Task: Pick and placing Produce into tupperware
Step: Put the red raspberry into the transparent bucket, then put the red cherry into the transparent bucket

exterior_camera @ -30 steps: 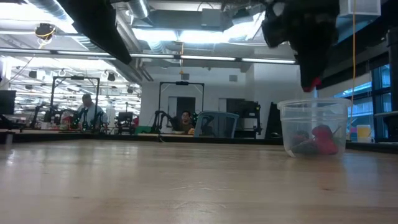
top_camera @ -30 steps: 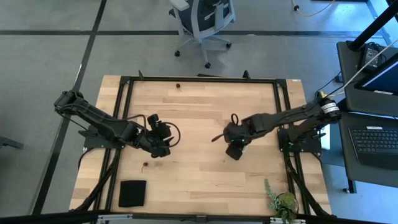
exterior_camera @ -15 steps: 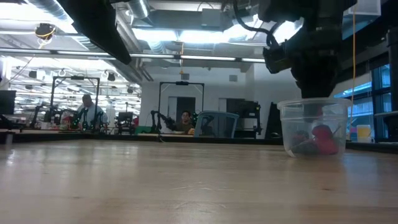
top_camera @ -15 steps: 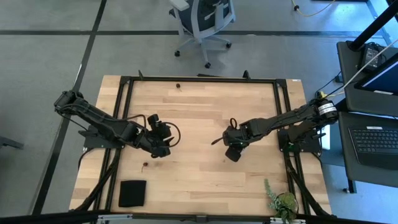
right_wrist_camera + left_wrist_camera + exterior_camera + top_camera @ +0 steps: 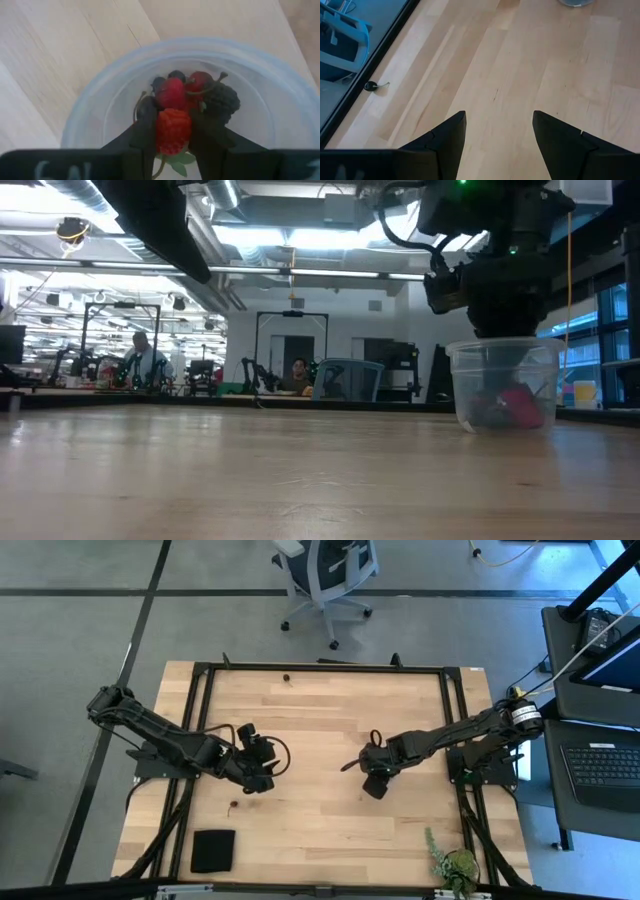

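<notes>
I should next close my left gripper on the small dark fruit just past the flat black pad, on the fruit's round sides (image 5: 233, 804).
The tupperware (image 5: 505, 385) is a small clear round tub on the table's right half; in the high view my right arm covers it. Several small red and dark fruits (image 5: 200, 90) lie on its bottom (image 5: 520, 405). My right gripper (image 5: 172, 117) (image 5: 375, 778) points down into the tub, shut on a red fruit (image 5: 172, 131) with green leaves. My left gripper (image 5: 499, 131) (image 5: 262, 768) hangs open over bare wood left of centre. One dark fruit with a stem (image 5: 370, 86) (image 5: 286, 678) lies alone near the table's far edge. My right gripper pinches the red fruit by its two sides (image 5: 161, 131) between its two fingers (image 5: 142, 135). The fingers come from above, pointing down inside the tub's rim. The fruit sits just above the pile of fruits; whether it rests on them I cannot tell.
A flat black pad (image 5: 212, 850) lies at the near left, and a leafy green plant (image 5: 452, 862) stands at the near right corner. A small dark red fruit lies on the wood near my left gripper. Bare wood (image 5: 320, 730) spreads between the arms.
My right gripper has come down with the red fruit from above the tub's rim into the tub. The tub has stayed where it was.
</notes>
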Robot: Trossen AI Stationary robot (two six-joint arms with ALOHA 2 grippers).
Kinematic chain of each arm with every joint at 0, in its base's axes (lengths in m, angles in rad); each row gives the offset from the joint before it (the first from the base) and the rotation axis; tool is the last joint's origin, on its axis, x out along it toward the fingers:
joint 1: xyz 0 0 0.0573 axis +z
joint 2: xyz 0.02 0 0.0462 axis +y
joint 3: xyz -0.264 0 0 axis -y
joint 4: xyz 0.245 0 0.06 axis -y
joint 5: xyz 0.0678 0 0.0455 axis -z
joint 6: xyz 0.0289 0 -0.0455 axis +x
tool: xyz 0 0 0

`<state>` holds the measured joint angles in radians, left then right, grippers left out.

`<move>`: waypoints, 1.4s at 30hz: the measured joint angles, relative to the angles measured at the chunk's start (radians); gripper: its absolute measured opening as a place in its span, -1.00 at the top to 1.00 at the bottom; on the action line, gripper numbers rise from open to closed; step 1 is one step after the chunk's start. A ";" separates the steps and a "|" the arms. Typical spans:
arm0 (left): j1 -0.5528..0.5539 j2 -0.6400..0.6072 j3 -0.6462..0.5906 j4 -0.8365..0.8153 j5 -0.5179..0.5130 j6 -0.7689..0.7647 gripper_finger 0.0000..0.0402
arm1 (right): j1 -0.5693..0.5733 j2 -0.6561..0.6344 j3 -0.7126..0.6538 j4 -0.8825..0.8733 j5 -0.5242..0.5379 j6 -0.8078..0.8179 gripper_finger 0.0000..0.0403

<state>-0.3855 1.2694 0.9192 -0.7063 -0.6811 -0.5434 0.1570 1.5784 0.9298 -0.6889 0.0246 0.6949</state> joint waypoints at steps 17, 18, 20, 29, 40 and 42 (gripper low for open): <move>0.000 -0.003 0.000 0.000 0.061 -0.002 -0.11 | -0.011 0.000 0.086 -0.144 -0.011 0.006 -0.14; 0.000 -0.006 0.000 0.001 0.086 -0.003 -0.11 | -0.011 0.000 0.115 -0.184 -0.011 0.005 -0.15; 0.000 -0.008 0.000 0.003 0.132 -0.003 -0.11 | -0.011 0.000 0.173 -0.250 -0.010 0.005 -0.15; -0.010 -0.007 0.000 -0.063 0.350 -0.020 -0.11 | -0.011 -0.002 0.337 -0.156 0.258 -0.247 -0.13; -0.107 0.002 -0.100 -0.293 0.541 -0.680 -0.11 | -0.056 -0.002 0.339 0.204 0.259 -0.578 -0.13; -0.135 0.002 -0.137 -0.251 0.563 -0.716 -0.11 | -0.070 -0.002 0.339 0.205 0.245 -0.580 -0.13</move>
<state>-0.5201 1.2716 0.7820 -0.9574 -0.1184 -1.2589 0.0865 1.5764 1.2686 -0.4844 0.2693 0.1147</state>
